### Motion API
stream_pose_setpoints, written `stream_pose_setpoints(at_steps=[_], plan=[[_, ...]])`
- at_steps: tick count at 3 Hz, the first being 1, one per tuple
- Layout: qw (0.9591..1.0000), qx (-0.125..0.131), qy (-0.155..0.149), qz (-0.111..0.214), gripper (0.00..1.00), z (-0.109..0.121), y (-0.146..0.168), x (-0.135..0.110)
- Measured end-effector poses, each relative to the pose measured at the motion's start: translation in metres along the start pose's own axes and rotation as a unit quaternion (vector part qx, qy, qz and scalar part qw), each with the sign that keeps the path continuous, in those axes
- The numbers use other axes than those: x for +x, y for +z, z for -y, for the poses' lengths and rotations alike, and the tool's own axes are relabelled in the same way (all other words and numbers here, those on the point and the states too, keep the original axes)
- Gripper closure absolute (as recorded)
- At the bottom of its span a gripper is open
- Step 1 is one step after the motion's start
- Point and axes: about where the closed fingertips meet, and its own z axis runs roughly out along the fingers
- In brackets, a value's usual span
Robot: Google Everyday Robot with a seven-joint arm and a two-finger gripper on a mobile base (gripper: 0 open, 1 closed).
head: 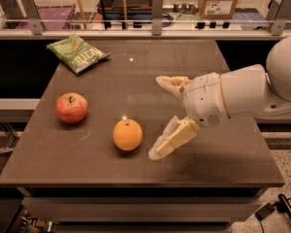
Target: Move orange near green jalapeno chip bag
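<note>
Next, my gripper closes on the middle of the orange (128,135) next to the apple, with one finger behind the orange and the other in front of it.
The orange (127,135) sits on the dark table (150,67) near its front middle. The green jalapeno chip bag (76,53) lies at the table's far left corner. My gripper (159,116) reaches in from the right on a white arm. It is open and empty, with one finger (172,85) farther back and the other finger (170,141) near the front, its tip just right of the orange and apart from it.
A red-and-yellow apple (71,108) sits left of the orange, between it and the chip bag's side of the table. A rail with posts (157,12) runs behind the table, with a cardboard box (219,0) and shelves beyond.
</note>
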Motion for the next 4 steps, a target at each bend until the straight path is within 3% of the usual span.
stream_pose_setpoints(at_steps=[4], plan=[[0.9963, -0.071, 0.016, 0.046, 0.00, -0.031, 0.055, 0.003]])
